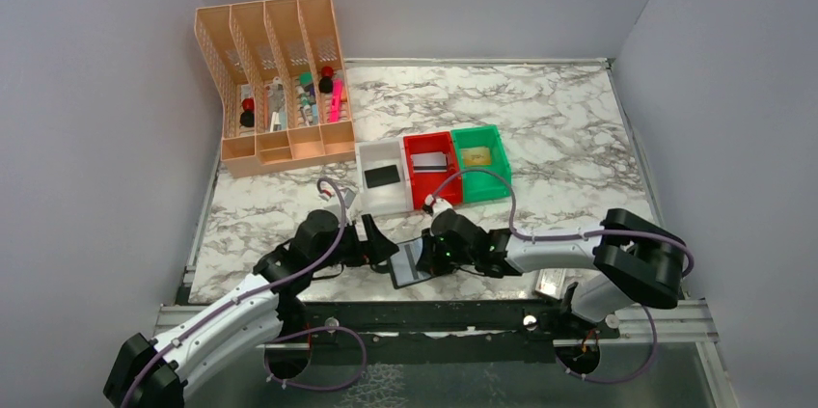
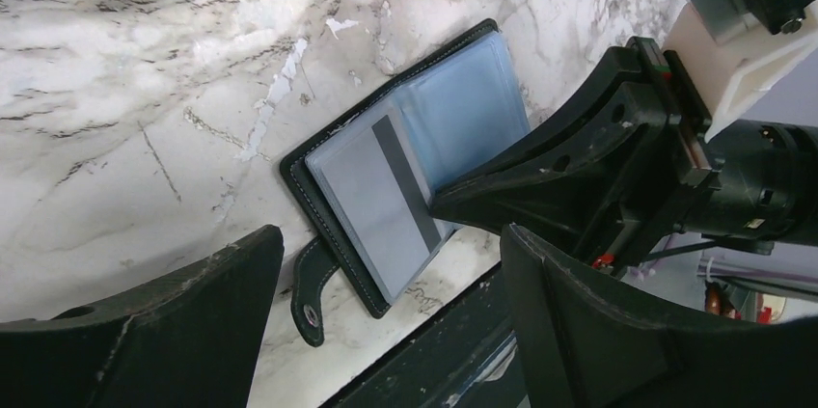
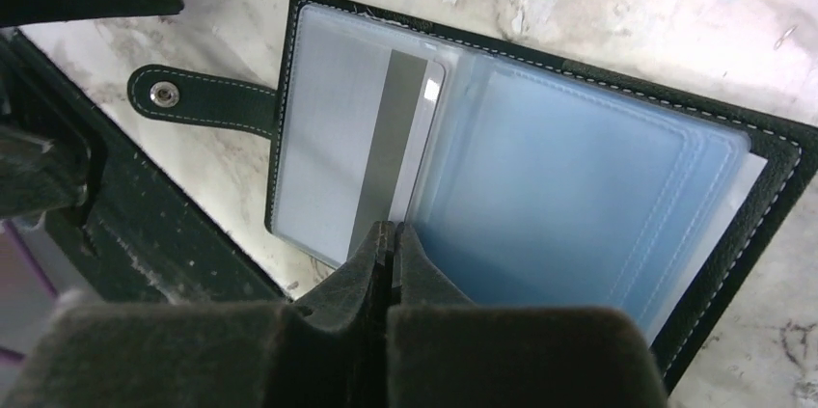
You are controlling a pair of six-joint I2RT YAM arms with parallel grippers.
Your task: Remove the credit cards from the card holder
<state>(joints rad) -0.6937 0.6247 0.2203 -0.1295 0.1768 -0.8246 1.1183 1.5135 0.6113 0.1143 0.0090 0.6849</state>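
Observation:
The card holder's tab side is unheld, so my left gripper needs to steady it while my right gripper opens and pinches the credit card's edge (image 3: pixel 418 159) beside the card holder's fold.
The card holder (image 1: pixel 413 263) lies open on the marble near the table's front edge, its black tab (image 3: pixel 198 99) pointing left. A grey credit card (image 3: pixel 338 167) with a dark stripe sits in the left pocket, one corner poking out toward the fold. Blue-grey see-through pockets (image 3: pixel 579 186) cover the right half. My right gripper (image 3: pixel 391 227) is shut, its tips pinched on the card's near edge at the stripe. My left gripper (image 2: pixel 391 239) hovers open just left of the card holder, nothing between its fingers.
Behind the holder stand three bins: a white one (image 1: pixel 367 152) with a black card, a red one (image 1: pixel 413 143) with a pale card, a green one (image 1: pixel 502 186) with a yellowish card. An orange organiser (image 1: pixel 280 80) fills the back left. A small whitish case (image 1: pixel 550 283) lies by the right arm.

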